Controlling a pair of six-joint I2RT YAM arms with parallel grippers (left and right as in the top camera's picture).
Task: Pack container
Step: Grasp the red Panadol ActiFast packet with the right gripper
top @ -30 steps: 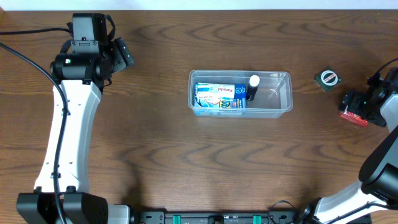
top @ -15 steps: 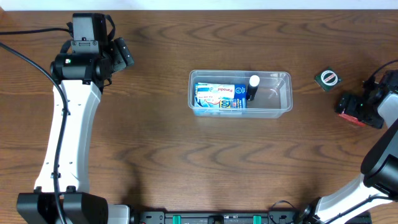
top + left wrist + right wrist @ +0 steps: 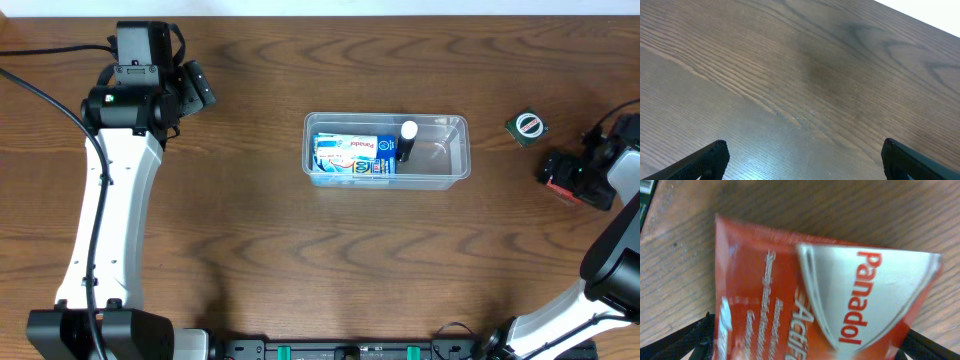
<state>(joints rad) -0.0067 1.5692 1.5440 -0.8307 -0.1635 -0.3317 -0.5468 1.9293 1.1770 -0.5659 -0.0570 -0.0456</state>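
Observation:
My right gripper should push the red Panadol box, which slants lengthwise across its open fingers, round on the table, then lift off and grab the box across its narrower width (image 3: 805,237) before packing it.
The clear plastic container (image 3: 450,150) sits mid-table and holds a blue Panadol box (image 3: 350,156) and a small dark bottle with a white cap (image 3: 407,140). My right gripper (image 3: 562,180) at the far right is open over a red Panadol box (image 3: 557,181), which fills the right wrist view (image 3: 815,295) with a finger at each side. My left gripper (image 3: 200,88) is at the far left, open and empty over bare wood (image 3: 800,160).
A small square green box with a round white label (image 3: 527,125) lies on the table just behind and to the left of my right gripper, right of the container. Black cables run along the left and right edges.
My right gripper has moved a little to the left and down with the red Panadol box between its open fingers. The left arm has not moved.

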